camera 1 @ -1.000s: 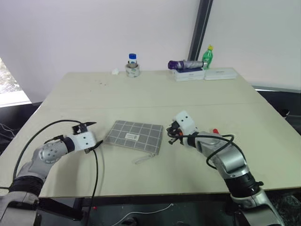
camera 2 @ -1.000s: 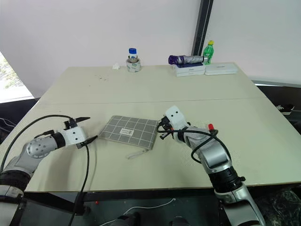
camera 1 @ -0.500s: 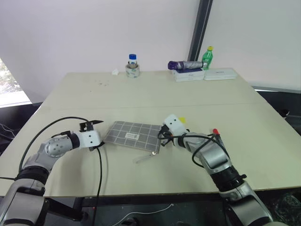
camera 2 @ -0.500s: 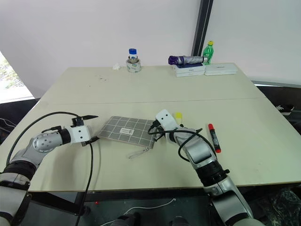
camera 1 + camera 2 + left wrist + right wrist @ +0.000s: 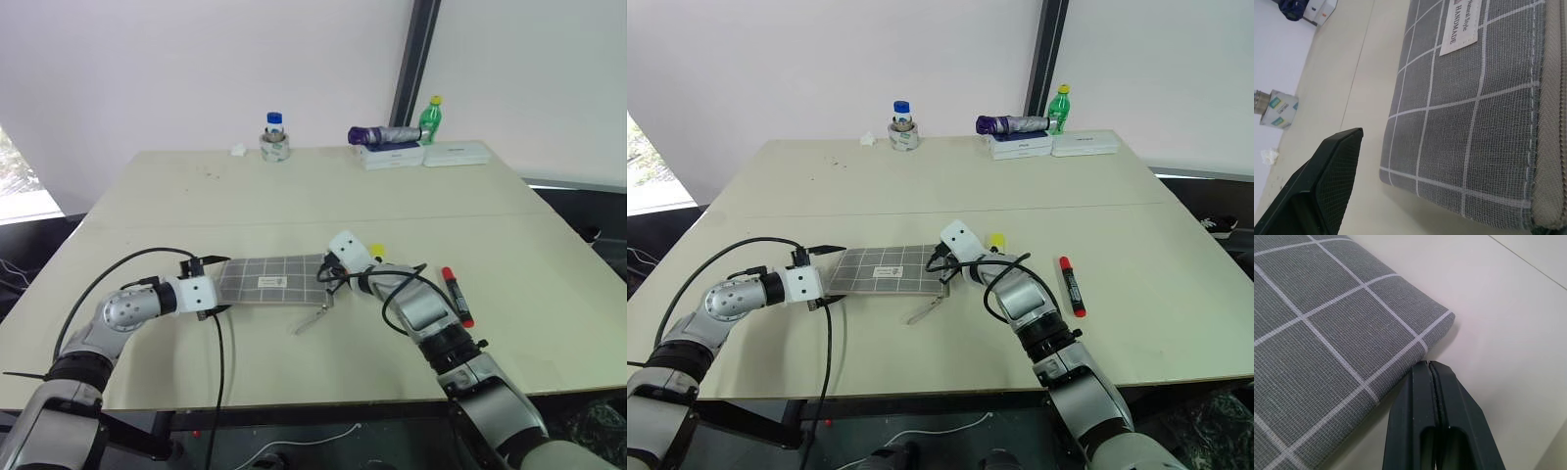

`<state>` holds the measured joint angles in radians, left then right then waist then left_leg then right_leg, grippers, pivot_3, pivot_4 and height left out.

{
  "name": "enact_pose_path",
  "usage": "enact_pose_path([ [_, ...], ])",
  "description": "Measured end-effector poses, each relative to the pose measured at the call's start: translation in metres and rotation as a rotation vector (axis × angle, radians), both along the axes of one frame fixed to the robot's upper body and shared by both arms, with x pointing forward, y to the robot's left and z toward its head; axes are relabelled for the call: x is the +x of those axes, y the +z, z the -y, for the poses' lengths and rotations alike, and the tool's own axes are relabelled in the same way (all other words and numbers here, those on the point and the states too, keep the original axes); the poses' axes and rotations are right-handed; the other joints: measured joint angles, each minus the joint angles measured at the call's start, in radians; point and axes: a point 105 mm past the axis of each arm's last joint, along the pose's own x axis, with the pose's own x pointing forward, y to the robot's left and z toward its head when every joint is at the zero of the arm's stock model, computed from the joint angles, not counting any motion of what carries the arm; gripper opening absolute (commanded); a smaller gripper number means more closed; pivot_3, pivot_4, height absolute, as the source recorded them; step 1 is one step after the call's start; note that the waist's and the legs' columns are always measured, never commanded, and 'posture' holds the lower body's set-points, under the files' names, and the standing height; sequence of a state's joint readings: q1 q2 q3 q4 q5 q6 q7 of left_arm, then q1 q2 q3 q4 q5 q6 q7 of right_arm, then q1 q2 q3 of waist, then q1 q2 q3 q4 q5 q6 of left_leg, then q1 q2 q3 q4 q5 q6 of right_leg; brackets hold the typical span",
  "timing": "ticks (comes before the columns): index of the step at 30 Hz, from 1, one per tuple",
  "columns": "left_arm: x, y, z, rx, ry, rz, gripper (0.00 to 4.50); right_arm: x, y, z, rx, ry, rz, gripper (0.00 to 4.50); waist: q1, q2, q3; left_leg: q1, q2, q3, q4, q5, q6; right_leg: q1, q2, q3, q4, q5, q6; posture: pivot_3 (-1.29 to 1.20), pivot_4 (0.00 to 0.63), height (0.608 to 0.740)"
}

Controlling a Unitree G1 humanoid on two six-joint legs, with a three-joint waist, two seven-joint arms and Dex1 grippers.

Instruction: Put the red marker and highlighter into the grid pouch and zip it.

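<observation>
My left gripper has one finger beyond the grid pouch's far edge, so my left gripper should back off, tilt and pinch the pouch's end (image 5: 229,284) across its thickness.
The grid pouch (image 5: 269,279) lies flat on the table, grey with white lines and a white label, its pull cord (image 5: 312,318) trailing toward the near edge. My left gripper (image 5: 213,285) is open, one finger on each side of the pouch's left end. In the left wrist view one finger (image 5: 1322,186) shows beside the pouch (image 5: 1469,122). My right gripper (image 5: 328,278) is shut, its tips (image 5: 1432,377) against the pouch's right corner (image 5: 1327,342), holding nothing. The highlighter (image 5: 376,252) lies just behind my right wrist. To the right of that arm lies the red marker (image 5: 457,295).
Along the table's far edge stand a blue-capped jar on a tape roll (image 5: 276,137), a purple folded umbrella (image 5: 384,134) on white boxes (image 5: 456,154), and a green bottle (image 5: 429,119). A small white scrap (image 5: 239,150) lies near the jar.
My right gripper moved left to the pouch's right corner, uncovering the highlighter and marker. My left gripper moved right to the pouch's left end. The pouch turned squarer to the table.
</observation>
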<state>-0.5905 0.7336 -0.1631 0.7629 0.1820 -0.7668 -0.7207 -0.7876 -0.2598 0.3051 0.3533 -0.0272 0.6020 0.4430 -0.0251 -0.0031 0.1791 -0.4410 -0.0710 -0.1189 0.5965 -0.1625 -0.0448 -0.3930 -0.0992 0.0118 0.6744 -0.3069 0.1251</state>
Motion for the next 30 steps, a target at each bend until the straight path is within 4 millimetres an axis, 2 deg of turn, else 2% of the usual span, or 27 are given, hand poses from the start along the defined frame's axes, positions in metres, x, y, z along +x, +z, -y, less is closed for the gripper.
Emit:
enact_pose_path([
  [7,-0.007,-0.002,0.006,-0.021,-0.023,-0.024,4.5,0.002,0.004,-0.005,0.0,0.04,0.025,0.02,-0.012,0.0,0.0,0.0,0.0,0.0,0.0,0.0,0.0,-0.001,0.0,0.001,0.002,0.0,0.0,0.0,0.15,0.736],
  [14,-0.019,-0.005,0.019,-0.051,-0.086,-0.052,4.5,0.001,0.003,-0.012,0.002,0.071,0.032,0.02,-0.021,0.0,0.0,0.0,0.001,0.001,0.0,0.0,-0.001,-0.004,0.001,0.003,0.006,0.0,0.0,0.0,0.15,0.736],
  [18,-0.03,-0.011,0.026,-0.057,-0.128,-0.088,3.23,0.001,-0.002,-0.013,-0.001,0.07,0.017,0.0,-0.022,0.0,0.0,0.0,0.001,0.001,0.0,0.0,-0.001,-0.005,0.001,0.005,0.007,0.0,0.0,0.0,0.15,0.736],
  [21,-0.035,-0.017,0.026,-0.058,-0.131,-0.123,1.59,0.0,-0.003,-0.015,0.002,0.074,0.015,0.0,-0.022,0.0,0.0,0.0,0.001,0.001,0.0,0.0,-0.001,-0.005,0.001,0.006,0.007,0.0,0.0,0.0,0.15,0.736],
  [23,-0.036,-0.017,0.025,-0.059,-0.127,-0.125,0.71,0.0,-0.003,-0.016,0.001,0.075,0.014,0.0,-0.021,0.0,0.0,0.0,0.001,0.001,0.0,0.0,-0.001,-0.005,0.001,0.006,0.007,0.0,0.0,0.0,0.15,0.736],
  [25,-0.035,-0.016,0.022,-0.074,-0.107,-0.126,0.71,0.0,-0.003,-0.017,0.001,0.077,0.016,0.0,-0.021,0.0,0.0,0.0,0.001,0.001,0.0,0.0,-0.001,-0.005,0.001,0.006,0.007,0.0,0.0,0.0,0.15,0.736],
  [26,-0.035,-0.015,0.021,-0.085,-0.099,-0.127,0.89,0.0,-0.003,-0.017,0.002,0.078,0.018,0.0,-0.02,0.0,0.0,0.0,0.001,0.001,0.0,0.0,-0.001,-0.005,0.001,0.006,0.007,0.0,0.0,0.0,0.15,0.736],
  [28,-0.036,-0.01,0.02,-0.134,-0.087,-0.14,1.62,0.0,-0.002,-0.018,0.004,0.082,0.023,0.0,-0.021,0.0,0.0,0.0,0.001,0.001,0.0,0.0,-0.001,-0.005,0.001,0.006,0.007,0.0,0.0,0.0,0.15,0.736],
  [30,-0.04,-0.007,0.019,-0.17,-0.083,-0.146,2.56,0.0,-0.002,-0.019,0.005,0.085,0.027,0.0,-0.022,0.0,0.0,0.0,0.002,0.001,0.0,0.0,-0.001,-0.006,0.001,0.007,0.007,0.0,0.0,0.0,0.15,0.736],
])
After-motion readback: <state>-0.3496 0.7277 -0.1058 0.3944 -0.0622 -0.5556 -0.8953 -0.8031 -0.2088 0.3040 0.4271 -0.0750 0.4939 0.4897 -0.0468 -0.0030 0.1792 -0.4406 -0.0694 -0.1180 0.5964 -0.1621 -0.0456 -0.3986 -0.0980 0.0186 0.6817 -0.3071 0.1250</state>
